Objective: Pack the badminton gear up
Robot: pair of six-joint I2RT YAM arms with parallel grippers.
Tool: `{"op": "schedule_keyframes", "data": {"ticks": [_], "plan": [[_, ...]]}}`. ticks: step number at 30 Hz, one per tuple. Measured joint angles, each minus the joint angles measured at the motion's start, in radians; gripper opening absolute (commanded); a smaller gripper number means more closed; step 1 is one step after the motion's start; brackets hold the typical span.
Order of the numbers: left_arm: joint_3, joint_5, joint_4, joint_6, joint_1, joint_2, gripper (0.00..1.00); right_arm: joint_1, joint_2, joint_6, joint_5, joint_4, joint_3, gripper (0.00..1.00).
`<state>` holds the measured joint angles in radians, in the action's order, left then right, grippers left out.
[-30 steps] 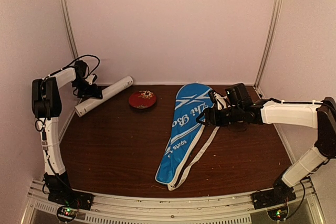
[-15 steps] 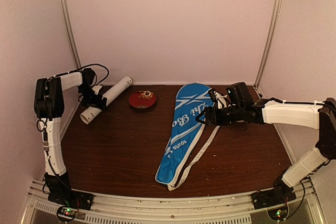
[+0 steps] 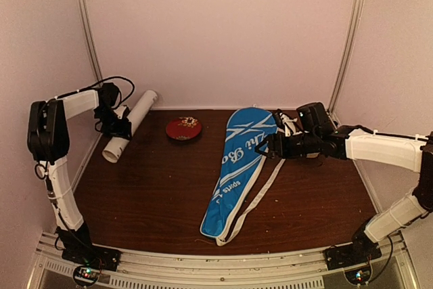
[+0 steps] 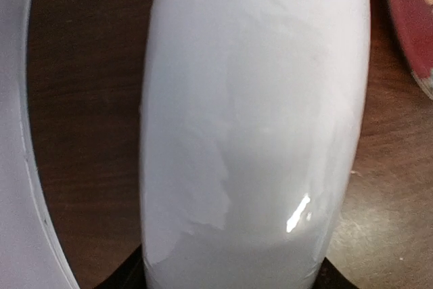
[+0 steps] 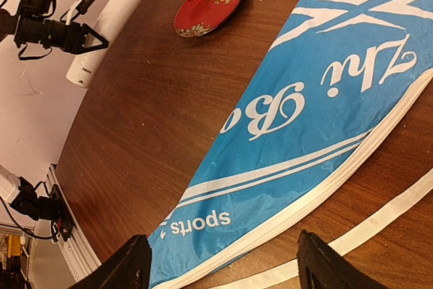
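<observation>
Next, I release the long white tube from my left gripper over the white strap [image 3: 270,172], next to the blue racket bag.
The long white tube [image 3: 137,108] lies slanted at the back left, its open end toward me. My left gripper [image 3: 116,125] is shut on its middle. In the left wrist view the tube [image 4: 257,133] fills the frame, with the left gripper [image 4: 226,279] clamped on either side. The blue white-lettered racket bag [image 3: 237,167] lies diagonally across the table's middle. My right gripper [image 3: 270,145] hovers open and empty over the bag's right edge; the right wrist view shows the right gripper [image 5: 223,269] above the bag [image 5: 318,120]. Rackets and shuttlecocks are out of view.
A small red round dish [image 3: 183,128] sits at the back between tube and bag; it also shows in the right wrist view [image 5: 206,6]. The bag's white strap [image 3: 260,191] trails on the table to the bag's right. Walls close in on the left, back and right.
My left gripper has swung the tube: its far end moved left toward the back-left corner, so it lies steeper along the left wall. The right gripper shifted slightly right.
</observation>
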<state>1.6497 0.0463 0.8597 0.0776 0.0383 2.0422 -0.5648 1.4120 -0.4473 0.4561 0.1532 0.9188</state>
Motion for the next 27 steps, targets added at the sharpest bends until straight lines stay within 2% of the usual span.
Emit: {"op": "schedule_keyframes", "data": {"ticks": [5, 8, 11, 16, 20, 27], "plan": [[-0.111, 0.014, -0.052, 0.097, 0.092, -0.235, 0.57, 0.013, -0.048, 0.001, -0.011, 0.01, -0.007, 0.77], [-0.169, 0.026, -0.13, 0.186, 0.245, -0.346, 0.58, 0.032, -0.067, 0.005, -0.02, 0.022, -0.019, 0.76], [-0.19, 0.037, -0.203, 0.278, 0.43, -0.37, 0.56, 0.062, -0.098, 0.008, -0.043, 0.045, -0.041, 0.76], [-0.163, 0.056, -0.314, 0.432, 0.718, -0.292, 0.56, 0.127, -0.172, 0.008, -0.1, 0.094, -0.076, 0.75], [-0.016, 0.064, -0.34, 0.515, 0.872, -0.116, 0.56, 0.171, -0.229, 0.016, -0.142, 0.116, -0.123, 0.75], [0.097, 0.089, -0.346, 0.613, 0.991, 0.091, 0.56, 0.196, -0.265, 0.03, -0.169, 0.135, -0.221, 0.75]]}}
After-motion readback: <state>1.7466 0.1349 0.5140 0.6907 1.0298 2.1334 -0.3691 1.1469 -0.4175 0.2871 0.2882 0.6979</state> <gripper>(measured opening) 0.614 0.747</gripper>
